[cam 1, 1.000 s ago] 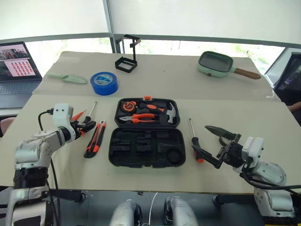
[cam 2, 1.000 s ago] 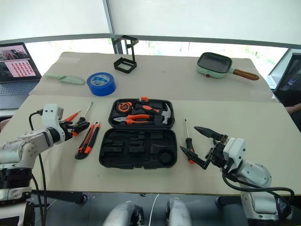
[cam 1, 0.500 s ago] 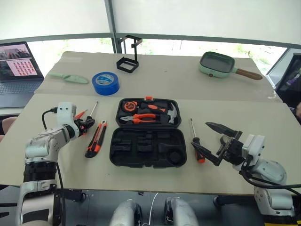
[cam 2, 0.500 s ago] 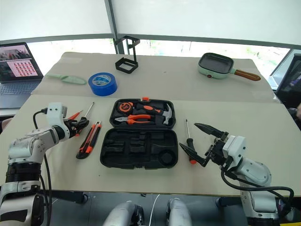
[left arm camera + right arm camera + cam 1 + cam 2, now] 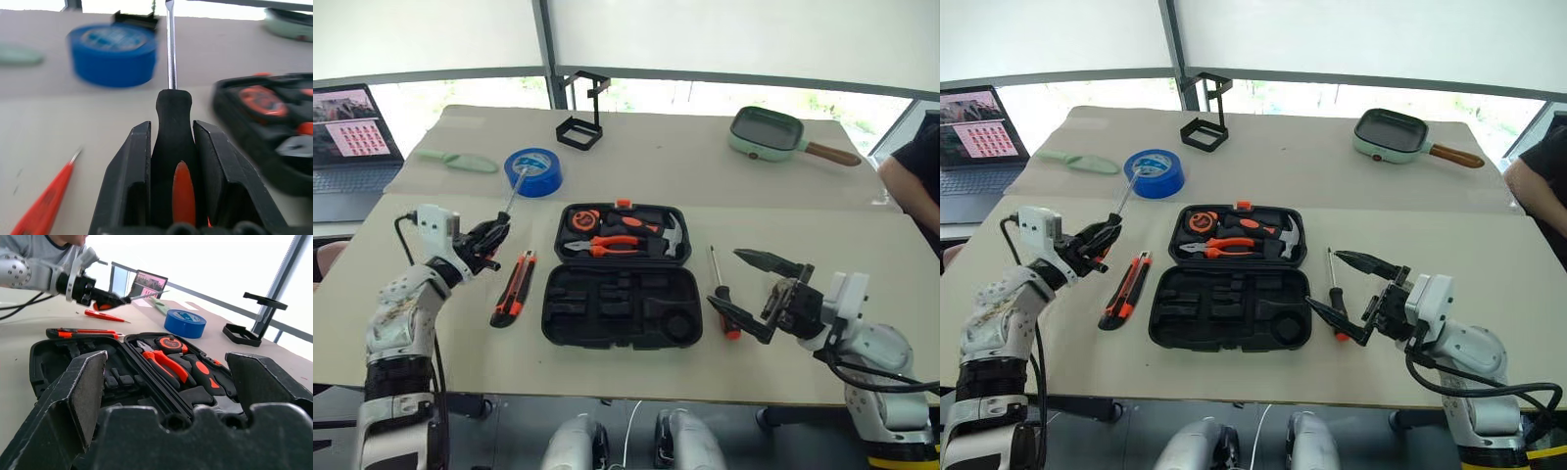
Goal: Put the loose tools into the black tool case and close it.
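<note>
The black-and-orange screwdriver will go down from my left gripper into the case's near half (image 5: 607,277) along the hinge, where I need to lay it by the pliers.
The black tool case (image 5: 607,309) lies open in the middle of the table, with pliers and a hammer in its far half. My left gripper (image 5: 489,239) is shut on a black-and-orange screwdriver (image 5: 173,122) and holds it off the table, left of the case, shaft slanting up toward the blue tape. Below it on the table lies the thin orange screwdriver (image 5: 46,200). The utility knife (image 5: 512,288) rests between that gripper and the case. A second black-and-orange screwdriver (image 5: 718,290) lies right of the case. My right gripper (image 5: 722,277) hovers open just above it, holding nothing.
A blue tape roll (image 5: 532,171), a green knife (image 5: 458,160) and a black wire stand (image 5: 579,122) sit at the back left. A green pan (image 5: 764,132) is at the back right, a laptop (image 5: 347,137) at the far left. A person's arm (image 5: 911,181) shows at the right edge.
My left gripper has shut on the screwdriver and lifted it off the table, turning so the shaft slants up. The right gripper rose slightly. A person's arm has come in at the right edge.
</note>
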